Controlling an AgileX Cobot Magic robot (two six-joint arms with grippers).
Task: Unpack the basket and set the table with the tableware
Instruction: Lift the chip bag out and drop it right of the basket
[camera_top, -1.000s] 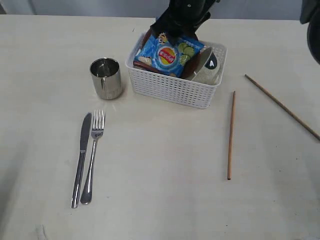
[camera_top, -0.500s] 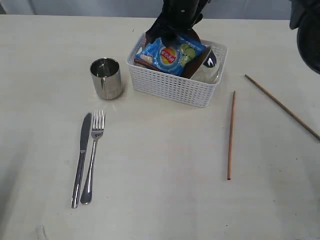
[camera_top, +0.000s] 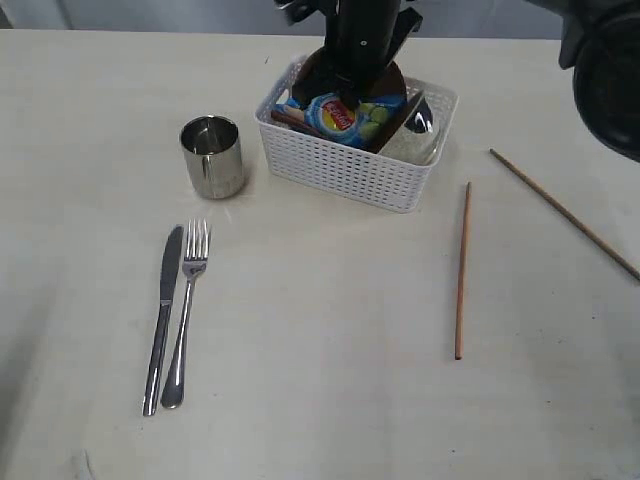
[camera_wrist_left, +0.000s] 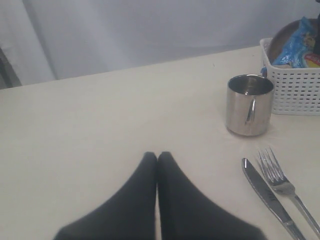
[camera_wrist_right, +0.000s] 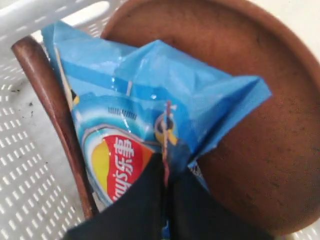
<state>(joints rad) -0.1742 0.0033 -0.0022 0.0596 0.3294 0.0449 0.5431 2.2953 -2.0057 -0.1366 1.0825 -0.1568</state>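
I will use my right gripper to lay the blue crisp packet down across the slanted chopstick (camera_top: 600, 229), the one that is farther away from the cup.
The white basket (camera_top: 340, 170) stands at the back middle of the table (camera_top: 320, 400). It holds a blue crisp packet (camera_top: 345, 115), a reddish-brown plate (camera_wrist_right: 260, 75), a wooden spoon (camera_wrist_right: 55, 115) and a cream bowl (camera_top: 415, 148). My right gripper (camera_wrist_right: 166, 172) reaches down into the basket and is shut on a fold of the crisp packet (camera_wrist_right: 150, 85). The steel cup (camera_top: 212, 157), knife (camera_top: 163, 315) and fork (camera_top: 188, 300) lie to the left, two chopsticks (camera_top: 462, 270) (camera_top: 565, 213) to the right. My left gripper (camera_wrist_left: 157, 156) hovers shut and empty over bare table, well away from the cup (camera_wrist_left: 249, 105).
A dark bulky part of the right arm (camera_top: 605, 70) hangs over the table's back right corner. The table's far edge (camera_top: 150, 30) runs just behind the basket.
My right gripper has dropped into the basket and shut on the crisp packet, which now sits lower. The dark arm part at the back right has swung further into view.
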